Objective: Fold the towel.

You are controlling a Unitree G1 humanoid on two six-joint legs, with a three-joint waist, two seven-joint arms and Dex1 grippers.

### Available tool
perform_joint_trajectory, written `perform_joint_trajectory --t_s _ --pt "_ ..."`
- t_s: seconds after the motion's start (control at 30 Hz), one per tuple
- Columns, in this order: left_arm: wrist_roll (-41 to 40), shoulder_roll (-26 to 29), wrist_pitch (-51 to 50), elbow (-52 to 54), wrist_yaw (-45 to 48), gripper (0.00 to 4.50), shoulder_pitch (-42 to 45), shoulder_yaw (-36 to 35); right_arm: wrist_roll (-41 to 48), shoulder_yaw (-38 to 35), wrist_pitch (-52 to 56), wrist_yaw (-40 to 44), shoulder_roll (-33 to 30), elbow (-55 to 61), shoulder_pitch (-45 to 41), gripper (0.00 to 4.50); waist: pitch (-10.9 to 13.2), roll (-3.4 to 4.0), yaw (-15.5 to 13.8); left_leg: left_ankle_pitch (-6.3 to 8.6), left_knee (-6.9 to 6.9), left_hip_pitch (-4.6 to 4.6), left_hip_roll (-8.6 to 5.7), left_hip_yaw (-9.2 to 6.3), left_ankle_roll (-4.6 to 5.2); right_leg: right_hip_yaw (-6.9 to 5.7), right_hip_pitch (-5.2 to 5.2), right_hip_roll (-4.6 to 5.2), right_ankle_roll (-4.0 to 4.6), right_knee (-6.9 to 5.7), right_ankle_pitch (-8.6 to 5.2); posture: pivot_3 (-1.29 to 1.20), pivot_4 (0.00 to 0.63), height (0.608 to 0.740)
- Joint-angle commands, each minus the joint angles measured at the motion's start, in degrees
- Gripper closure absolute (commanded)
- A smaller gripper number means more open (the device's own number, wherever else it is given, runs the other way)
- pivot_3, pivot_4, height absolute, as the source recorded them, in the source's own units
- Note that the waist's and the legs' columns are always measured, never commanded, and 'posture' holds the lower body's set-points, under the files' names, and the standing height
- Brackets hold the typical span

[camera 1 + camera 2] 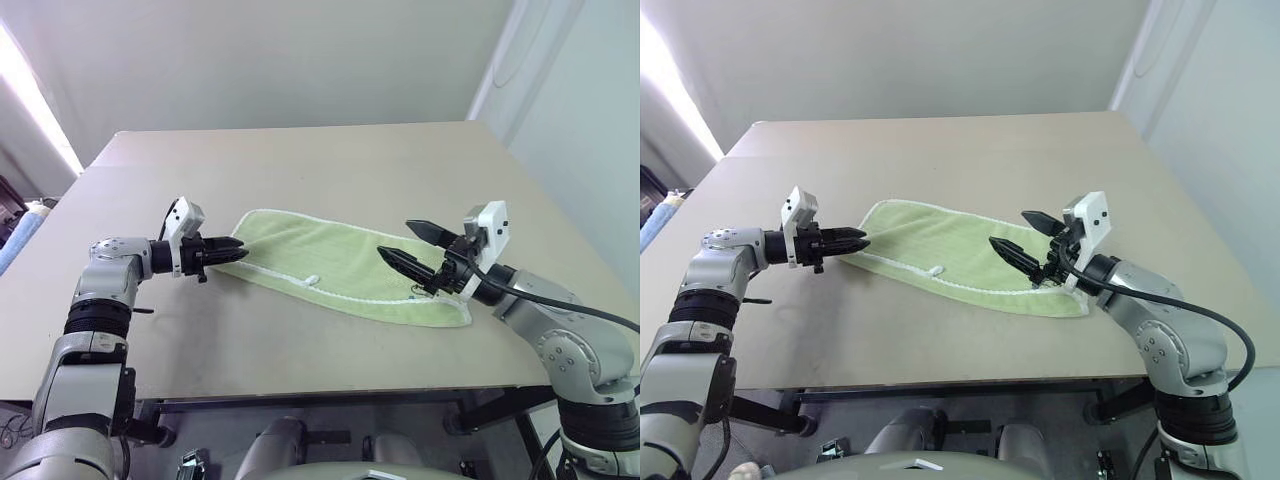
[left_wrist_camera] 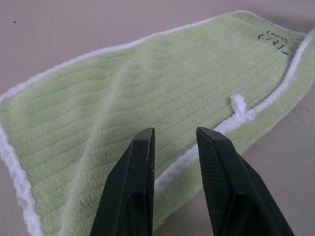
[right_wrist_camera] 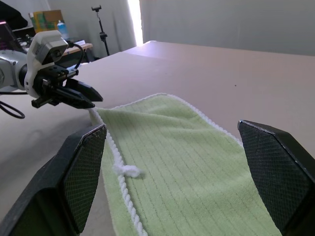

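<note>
The white-edged near corner [image 1: 455, 301] of the lime-green towel, at the towel's end away from my left gripper, is next. My right gripper will close on it.
The lime-green towel [image 1: 330, 255] lies folded lengthwise on the table, running diagonally from left to right. Its white edging and small loop tag [image 1: 312, 280] face the near side. My left gripper [image 1: 238, 248] is low at the towel's left end. Its fingers [image 2: 142, 167] stand a little apart over the white edge, with nothing pinched between them. My right gripper [image 1: 396, 238] hovers wide open above the towel's right end, pointing left along it. In the right wrist view the left gripper [image 3: 91, 96] sits just beyond the towel's far corner.
The tan table [image 1: 300, 160] stretches well beyond the towel toward the far edge and both sides. Its near edge [image 1: 300, 395] runs close under my arms. A black cable [image 1: 580, 305] trails from the right wrist.
</note>
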State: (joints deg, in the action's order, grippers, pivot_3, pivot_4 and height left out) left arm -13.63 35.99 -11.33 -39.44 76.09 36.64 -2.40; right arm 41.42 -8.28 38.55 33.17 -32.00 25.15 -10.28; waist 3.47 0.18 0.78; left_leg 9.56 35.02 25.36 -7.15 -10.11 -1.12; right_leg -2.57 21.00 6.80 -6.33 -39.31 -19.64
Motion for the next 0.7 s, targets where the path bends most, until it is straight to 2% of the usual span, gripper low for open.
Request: perform_joint_trajectory --t_s 0.03,0.3,0.7 --pt "-1.72 1.15 -0.88 2.99 -0.3 3.09 -0.04 -1.68 1.02 -1.04 -0.12 0.47 -0.02 0.53 -1.46 0.04 0.0 0.0 0.01 0.0 0.0 0.0 0.0 0.01 0.0 0.02 0.0 0.0 0.0 0.0 0.0 0.0 0.0 0.694" --pt "-2.43 1.19 -2.19 5.19 -0.34 3.09 -1.05 -1.46 1.52 -2.03 0.34 1.91 -1.52 0.0 -1.02 0.04 0.0 0.0 0.06 0.0 0.0 -0.01 0.0 0.13 0.0 0.15 0.06 0.0 -0.01 0.0 0.01 0.0 0.0 0.694" --pt "-2.34 -1.72 -2.87 5.97 0.37 3.09 0.04 0.43 1.06 -6.5 1.05 1.05 -4.49 1.62 3.36 0.04 -0.01 -0.02 -0.04 0.0 0.03 -0.01 0.01 0.25 0.01 0.24 0.09 0.01 -0.03 -0.03 0.02 0.0 0.0 0.694"
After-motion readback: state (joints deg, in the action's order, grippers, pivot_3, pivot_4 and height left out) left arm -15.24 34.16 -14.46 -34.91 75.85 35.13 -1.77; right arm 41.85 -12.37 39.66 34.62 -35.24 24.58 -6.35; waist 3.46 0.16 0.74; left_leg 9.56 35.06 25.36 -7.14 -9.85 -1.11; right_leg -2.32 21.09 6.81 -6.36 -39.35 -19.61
